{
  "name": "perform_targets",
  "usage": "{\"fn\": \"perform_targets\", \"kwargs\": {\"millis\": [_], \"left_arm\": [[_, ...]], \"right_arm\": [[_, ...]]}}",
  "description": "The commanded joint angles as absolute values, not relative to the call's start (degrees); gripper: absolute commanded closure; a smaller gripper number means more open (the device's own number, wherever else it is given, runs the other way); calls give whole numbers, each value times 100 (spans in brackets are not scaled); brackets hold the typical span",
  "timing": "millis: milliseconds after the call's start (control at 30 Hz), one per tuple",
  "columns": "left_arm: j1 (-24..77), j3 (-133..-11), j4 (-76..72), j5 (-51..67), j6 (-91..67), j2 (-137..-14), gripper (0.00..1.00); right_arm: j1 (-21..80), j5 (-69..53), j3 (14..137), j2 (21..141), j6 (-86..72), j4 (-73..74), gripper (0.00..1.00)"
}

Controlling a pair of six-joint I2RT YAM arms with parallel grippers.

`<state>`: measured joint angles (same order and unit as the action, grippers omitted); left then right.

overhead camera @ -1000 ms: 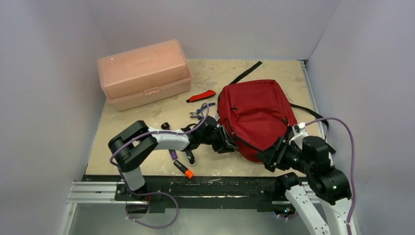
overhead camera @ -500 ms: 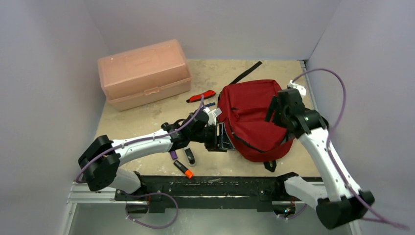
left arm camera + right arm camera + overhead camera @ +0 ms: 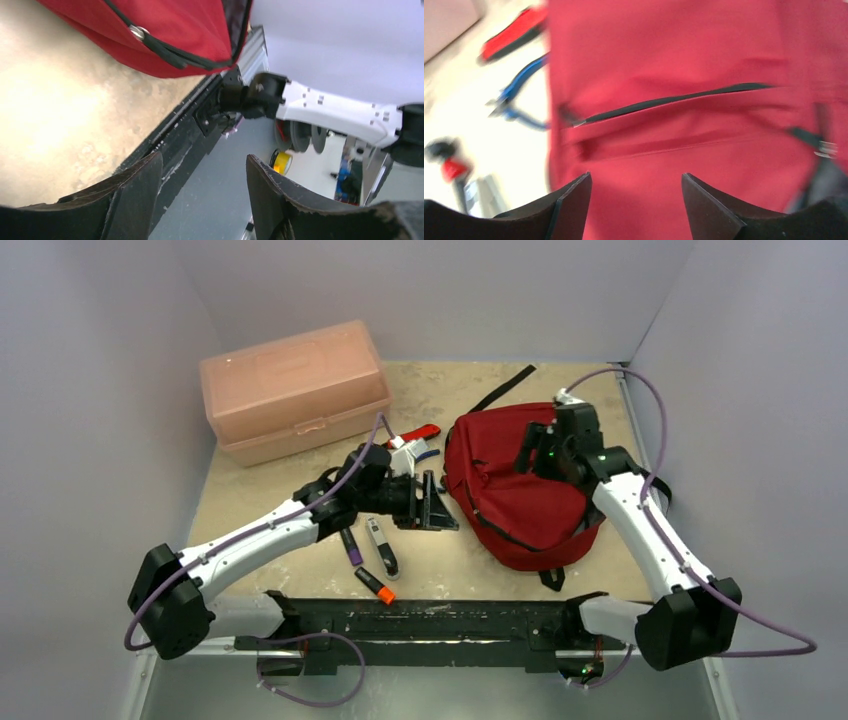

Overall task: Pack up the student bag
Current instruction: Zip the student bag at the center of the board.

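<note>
The black zipper's pull (image 3: 447,487) on the student bag's side edge, near my left gripper, is next for my right gripper, which should go there and close on it.
The dark red student bag (image 3: 510,495) lies flat at the right of the table, its black zipper line (image 3: 674,102) shut. My left gripper (image 3: 443,508) is open and empty, just left of the bag's left edge. In the left wrist view its jaws (image 3: 202,165) stand wide apart with the bag's lower edge (image 3: 175,25) above them. My right gripper (image 3: 528,455) hovers over the bag's upper middle, open and empty. In the right wrist view the gripper (image 3: 636,182) has red fabric (image 3: 704,55) beneath its open jaws.
A pale pink lidded box (image 3: 295,390) stands at the back left. A red-handled tool (image 3: 412,435) and blue pliers (image 3: 519,95) lie left of the bag. A purple marker (image 3: 350,545), a grey item (image 3: 382,552) and an orange-capped marker (image 3: 375,585) lie near the front edge.
My right arm has swung up from the bag's near right corner to over its upper middle. My left arm has stretched out and its gripper has risen beside the bag.
</note>
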<state>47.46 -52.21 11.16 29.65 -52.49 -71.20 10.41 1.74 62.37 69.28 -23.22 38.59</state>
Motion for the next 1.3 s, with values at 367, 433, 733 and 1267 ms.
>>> {"fn": "perform_targets", "kwargs": {"millis": [367,433,733,1267], "left_arm": [[3641,-4661,-924,4081,-7169,-7899,41],[3658,-4644,-1097,4000,-7270,-8095,40],[3817,-5780,180,3429,-7453,-9391,43],[3824,-6358,-260,3498,-7848,-10398,55]], "right_arm": [[3544,1020,6906,7626,-3024,4268,46],[3469,1331,6862,7449,-3262,4315,38],[3377,13,6422,6860,-2249,3831,54],[4926,1783,6743,7525,-2207,5171,67]]}}
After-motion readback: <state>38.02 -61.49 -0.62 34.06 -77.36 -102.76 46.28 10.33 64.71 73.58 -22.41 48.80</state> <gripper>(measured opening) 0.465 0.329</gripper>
